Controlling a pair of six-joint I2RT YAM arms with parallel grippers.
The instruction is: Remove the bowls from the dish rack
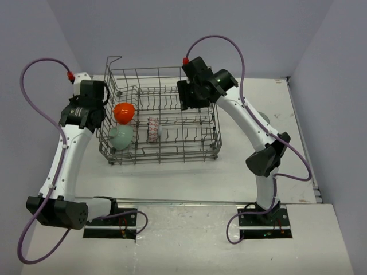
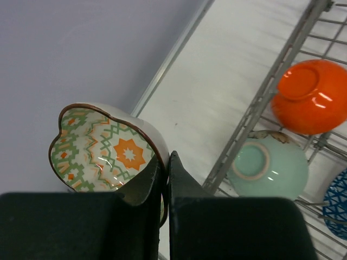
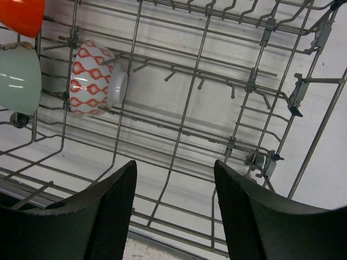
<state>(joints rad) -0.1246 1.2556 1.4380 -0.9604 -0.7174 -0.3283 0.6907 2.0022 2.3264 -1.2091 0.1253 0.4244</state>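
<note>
My left gripper should release the pale bowl on the bare table (image 1: 86,149) beside the rack near the mint-green bowl.
My left gripper (image 1: 86,117) (image 2: 165,160) is shut on the rim of a pale bowl (image 2: 103,149) with a green and orange pattern inside, held just left of the dish rack (image 1: 172,154) and outside it; the top view hides this bowl. In the rack's left end sit the orange bowl (image 1: 124,112) (image 2: 310,96), a mint-green bowl (image 1: 121,136) (image 2: 267,167) and the whitish bowl with red pattern (image 1: 153,129) (image 3: 96,78) on its side. The blue inside of the red-patterned bowl (image 2: 337,203) shows at the frame edge. My right gripper (image 1: 195,97) (image 3: 174,165) is open and empty above the rack's right half.
The rack stands on a white table (image 1: 172,177) with grey walls (image 2: 81,49) at the left, back and right. A strip of bare table (image 2: 217,70) lies between the rack's left rail (image 2: 255,108) and the left wall.
</note>
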